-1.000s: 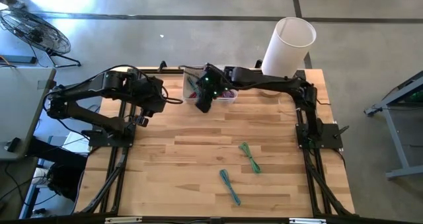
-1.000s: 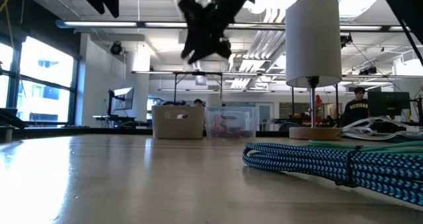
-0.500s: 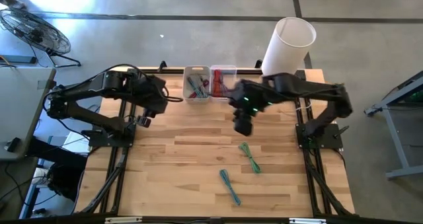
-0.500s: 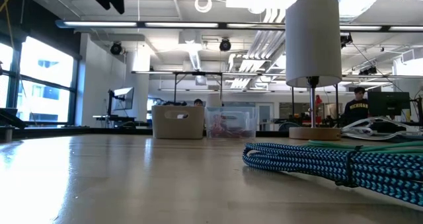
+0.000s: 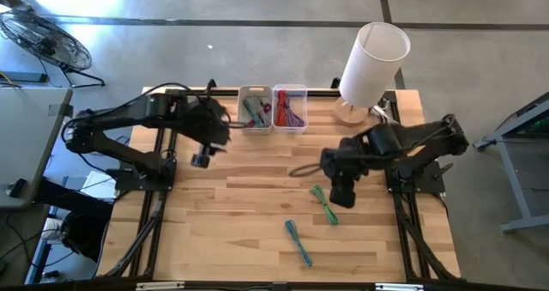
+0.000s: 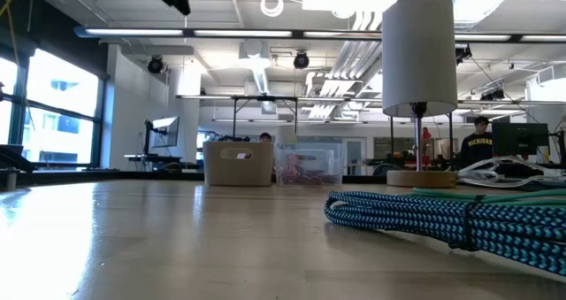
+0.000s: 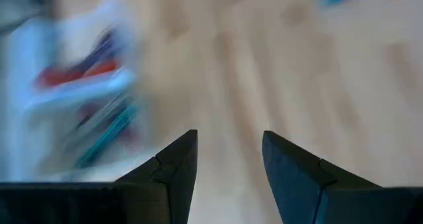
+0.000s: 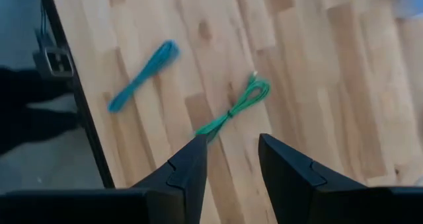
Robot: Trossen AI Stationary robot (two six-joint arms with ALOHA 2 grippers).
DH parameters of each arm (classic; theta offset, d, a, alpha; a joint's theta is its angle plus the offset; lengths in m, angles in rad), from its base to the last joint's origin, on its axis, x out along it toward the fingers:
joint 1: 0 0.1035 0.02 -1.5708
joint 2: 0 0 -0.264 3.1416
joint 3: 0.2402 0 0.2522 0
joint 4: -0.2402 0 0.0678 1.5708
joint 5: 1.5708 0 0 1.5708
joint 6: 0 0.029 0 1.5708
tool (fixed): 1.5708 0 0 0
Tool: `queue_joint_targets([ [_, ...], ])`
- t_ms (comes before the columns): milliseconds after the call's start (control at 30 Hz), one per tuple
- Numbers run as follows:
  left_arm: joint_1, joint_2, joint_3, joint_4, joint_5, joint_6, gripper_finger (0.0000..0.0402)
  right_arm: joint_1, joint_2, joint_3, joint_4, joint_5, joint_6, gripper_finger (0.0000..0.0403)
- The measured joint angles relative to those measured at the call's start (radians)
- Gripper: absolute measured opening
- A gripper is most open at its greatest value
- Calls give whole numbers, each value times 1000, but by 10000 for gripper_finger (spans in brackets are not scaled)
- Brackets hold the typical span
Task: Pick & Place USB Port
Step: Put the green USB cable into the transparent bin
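The robot's right gripper should close on the green cable's near end (image 5: 331, 215) (image 8: 214, 126), just past the dark tie, on the side toward the blue cable.
Two bundled USB cables lie on the wooden table: a green one (image 5: 324, 205) (image 8: 234, 107) and, nearer the front edge, a blue one (image 5: 298, 242) (image 8: 142, 75). In the low view the blue bundle (image 6: 424, 216) lies in front of the green one (image 6: 517, 194). My right gripper (image 5: 341, 197) (image 8: 228, 159) hovers open above the table beside the green cable's far end, pointing steeply down, with nothing between its fingers. My left gripper (image 5: 202, 159) (image 7: 229, 159) hangs open and empty over the table's left part, near the bins.
Two small bins (image 5: 255, 109) (image 5: 290, 108) with coloured cables stand at the far edge, in the middle. A white lamp (image 5: 371, 68) (image 6: 417, 61) stands at the far right corner. A dark cord loop (image 5: 304, 169) lies left of my right gripper. Bare wood lies at the near left.
My right gripper has swung from over the bins at the far edge toward the table's near right and now hangs above the green cable, pointing more steeply down. My left gripper has shifted a little toward the table's right and turned slightly. The cables have not moved.
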Motion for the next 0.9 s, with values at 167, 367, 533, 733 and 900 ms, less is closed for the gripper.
queue_joint_targets([
  [167,-89,73,1,142,268,154,165,62,1,-53,-5,1,-1,128],
  [367,-213,181,0,201,241,285,165,116,1,-90,-14,3,6,128],
  [533,-238,251,-1,197,210,229,165,149,1,-121,-18,5,32,128],
  [733,-235,260,1,215,156,106,165,153,1,-231,-14,7,158,128],
  [900,-236,255,1,225,139,53,165,153,1,-399,118,-17,221,128],
])
